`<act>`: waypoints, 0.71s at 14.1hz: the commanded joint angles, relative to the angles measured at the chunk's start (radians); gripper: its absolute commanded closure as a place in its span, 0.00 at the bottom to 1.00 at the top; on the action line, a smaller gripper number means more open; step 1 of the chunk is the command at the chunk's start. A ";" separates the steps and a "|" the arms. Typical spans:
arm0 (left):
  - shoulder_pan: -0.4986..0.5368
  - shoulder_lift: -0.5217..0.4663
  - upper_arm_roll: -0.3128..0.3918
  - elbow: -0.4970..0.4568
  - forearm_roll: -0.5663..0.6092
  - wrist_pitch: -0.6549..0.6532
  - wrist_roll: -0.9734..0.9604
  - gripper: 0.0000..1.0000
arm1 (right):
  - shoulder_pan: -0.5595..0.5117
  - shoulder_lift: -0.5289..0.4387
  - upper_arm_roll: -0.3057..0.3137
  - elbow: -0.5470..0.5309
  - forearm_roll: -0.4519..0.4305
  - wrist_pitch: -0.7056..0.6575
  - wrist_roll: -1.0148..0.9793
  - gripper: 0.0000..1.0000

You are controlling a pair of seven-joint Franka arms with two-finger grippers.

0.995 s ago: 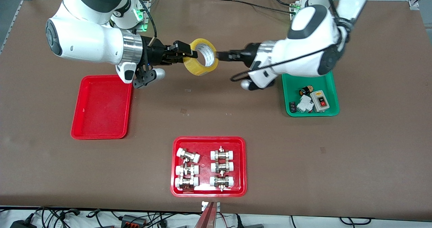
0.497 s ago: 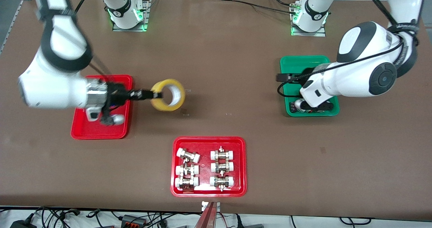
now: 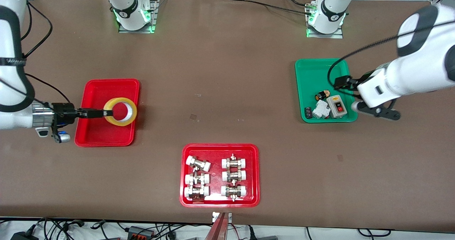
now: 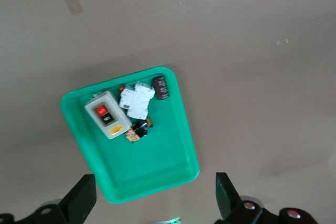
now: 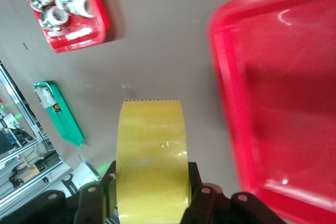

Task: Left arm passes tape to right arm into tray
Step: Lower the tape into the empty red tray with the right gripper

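I should let go of the yellow tape roll with my right gripper on the middle of the plain red tray's bottom (image 3: 105, 110).
My right gripper (image 3: 106, 112) is shut on the yellow tape roll (image 3: 122, 122) and holds it over the plain red tray (image 3: 103, 90), toward the tray's side facing the table's middle. In the right wrist view the fingers press both flat sides of the tape (image 5: 152, 145), with the red tray (image 5: 294, 103) below and beside it. I cannot tell whether the tape touches the tray floor. My left gripper (image 3: 341, 81) is open and empty over the edge of the green tray (image 3: 312, 73); its two fingers (image 4: 79, 200) stand wide apart in the left wrist view.
The green tray (image 4: 157, 166) holds a grey switch box (image 3: 337, 106) and small electrical parts. A wider red tray (image 3: 220, 149) of several metal fittings sits nearer the front camera at mid-table; it also shows in the right wrist view (image 5: 100, 24).
The left gripper let go of the tape and drew back over the green tray. The right gripper carried the tape from mid-table to over the plain red tray.
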 commanded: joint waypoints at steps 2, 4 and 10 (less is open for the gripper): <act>-0.102 -0.175 0.131 -0.039 0.011 -0.051 0.034 0.00 | -0.123 0.082 0.024 0.001 -0.004 -0.049 -0.166 0.67; -0.202 -0.243 0.255 -0.078 0.006 -0.075 0.032 0.00 | -0.157 0.122 0.024 0.001 -0.022 -0.043 -0.232 0.66; -0.324 -0.274 0.408 -0.099 0.037 -0.082 0.069 0.00 | -0.186 0.171 0.024 0.002 -0.064 -0.011 -0.346 0.63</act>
